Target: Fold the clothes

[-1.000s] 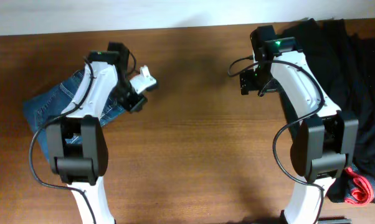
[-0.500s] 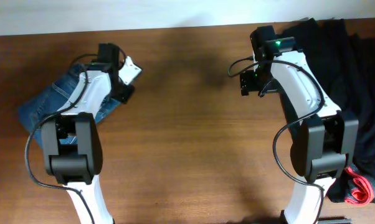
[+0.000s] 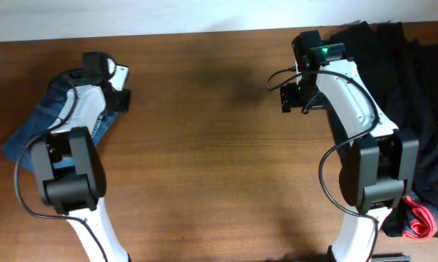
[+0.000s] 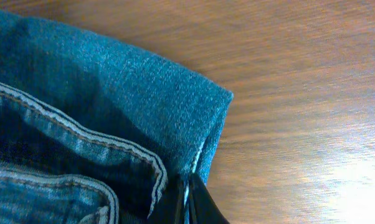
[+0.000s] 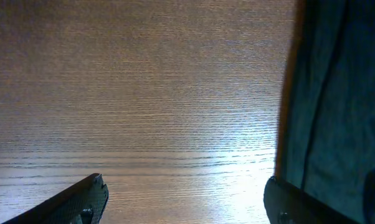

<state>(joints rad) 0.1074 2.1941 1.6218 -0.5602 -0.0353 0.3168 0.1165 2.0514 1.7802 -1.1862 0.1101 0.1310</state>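
Observation:
Next, I let go of the edge of the jeans with my left gripper on the wood (image 3: 90, 92) under the jeans, a little farther from the black clothes.
The folded blue denim jeans (image 3: 53, 110) lie at the table's far left. In the left wrist view the jeans (image 4: 100, 106) fill the left side, with stitched seams and a folded corner. My left gripper (image 4: 187, 202) is shut on the jeans' edge, with cloth pinched between its black fingers. In the overhead view the left gripper (image 3: 119, 91) sits at the right edge of the jeans. My right gripper (image 5: 184, 199) is open and empty over bare wood, next to the black garments. It also shows in the overhead view (image 3: 292, 96).
A pile of black garments (image 3: 408, 80) covers the table's right side and shows at the right of the right wrist view (image 5: 337, 99). A small red-pink item (image 3: 421, 222) lies at the lower right. The table's far edge (image 3: 204, 33) runs along the top.
My left gripper has moved left with the jeans, and the jeans have slid toward the table's left edge. The right arm has not moved.

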